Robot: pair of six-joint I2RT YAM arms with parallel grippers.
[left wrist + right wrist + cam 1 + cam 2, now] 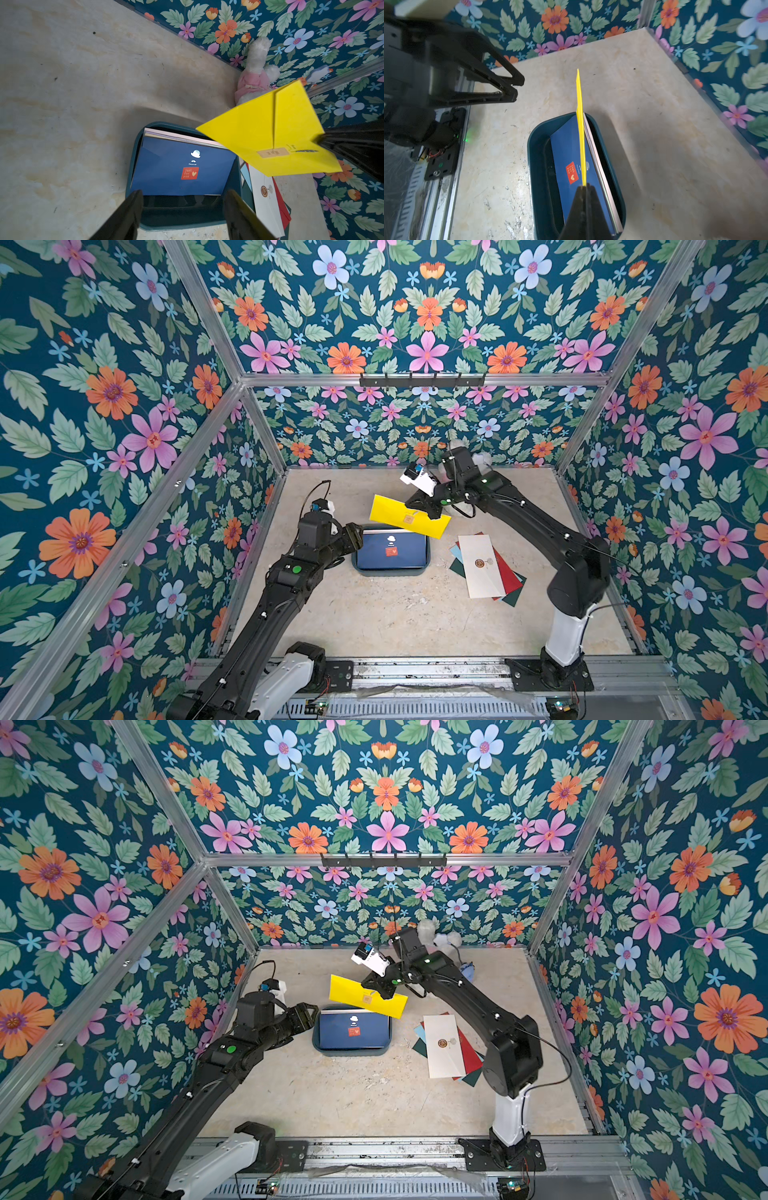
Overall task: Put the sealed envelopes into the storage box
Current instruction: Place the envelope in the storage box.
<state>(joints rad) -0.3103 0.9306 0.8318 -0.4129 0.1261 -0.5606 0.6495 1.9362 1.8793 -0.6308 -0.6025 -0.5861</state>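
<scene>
My right gripper needs to release the yellow envelope, which hangs over the box's far side, inside the teal storage box [392, 551] [572, 172], against the navy envelope that has the red sticker.
My right gripper [432, 514] [584, 187] is shut on the long upper edge of a yellow envelope [395, 512] [270, 133], which hangs tilted in the air over the far side of the storage box [356, 568] [530, 166]. A navy envelope [392, 551] [182, 166] with a red sticker lies on top of others in the teal box. My left gripper [356, 536] [184, 194] is open in the air at the box's left end, its fingers clear of the rim and holding nothing. Right of the box lies a pile with a white envelope [484, 568] over a red envelope [509, 572], with dark green and light blue ones beneath.
A plush rabbit in pink [254, 70] [432, 934] sits against the back wall behind my right arm, with a small light-blue item [467, 971] beside it. A black hook rail [422, 380] hangs on the back wall. Floral walls enclose three sides of the table.
</scene>
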